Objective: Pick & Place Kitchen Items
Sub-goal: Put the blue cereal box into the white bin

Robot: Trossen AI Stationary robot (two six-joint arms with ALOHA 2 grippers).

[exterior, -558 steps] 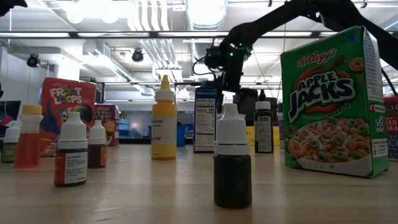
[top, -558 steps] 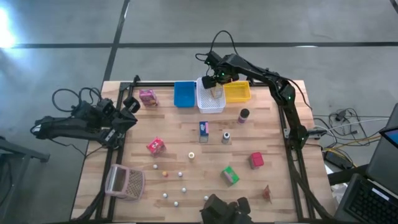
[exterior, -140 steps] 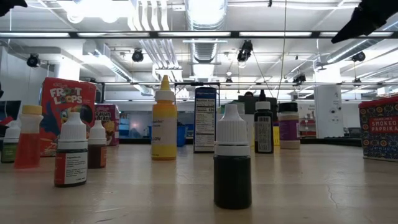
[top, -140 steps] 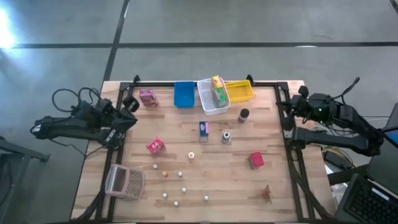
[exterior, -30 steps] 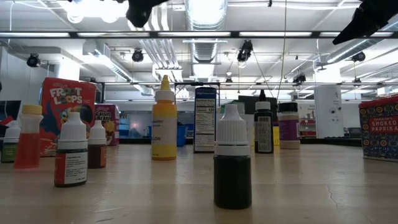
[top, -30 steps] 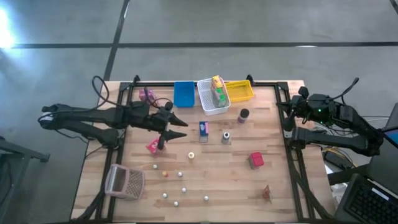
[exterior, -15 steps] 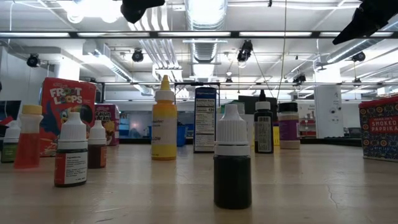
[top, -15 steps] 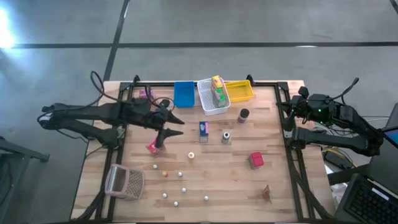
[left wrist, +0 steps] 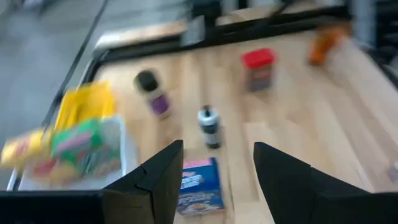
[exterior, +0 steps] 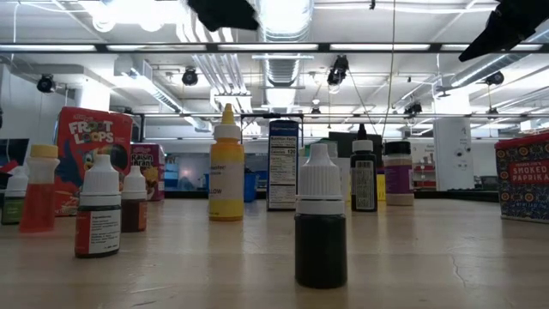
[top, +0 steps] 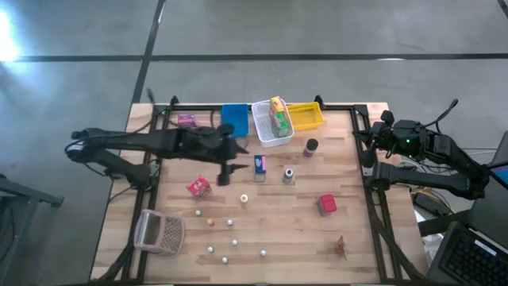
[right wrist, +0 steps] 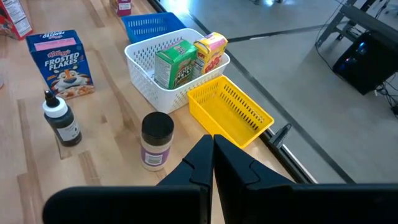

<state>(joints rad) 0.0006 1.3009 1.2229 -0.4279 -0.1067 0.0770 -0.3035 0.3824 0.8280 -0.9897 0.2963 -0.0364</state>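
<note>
The blue cereal box's top (top: 259, 160) (left wrist: 199, 165) beside the small dark bottle is the next place for my left gripper to go and close.
My left gripper (top: 236, 163) (left wrist: 217, 168) hangs open above the table's middle, just left of the blue cereal box (top: 259, 164) (left wrist: 199, 186), which stands on the wood; nothing sits between its fingers. Beyond the box stand a small dark bottle (top: 289, 175) (left wrist: 208, 127), a dark-lidded jar (top: 310, 147) and a red box (top: 326, 204). A pink-red box (top: 198, 186) lies to the gripper's near left. My right gripper (top: 370, 143) (right wrist: 212, 146) waits shut at the table's right edge.
At the far edge stand a blue bin (top: 235, 119), a white bin (top: 266, 137) holding a green and a yellow box, and a yellow bin (top: 304, 117). A pinkish mesh basket (top: 160, 232) lies near left. Small dropper bottles (top: 230, 223) dot the near middle.
My left gripper has travelled toward the table's right edge, from above the pink-red box to beside the blue cereal box, now open and clear of the table.
</note>
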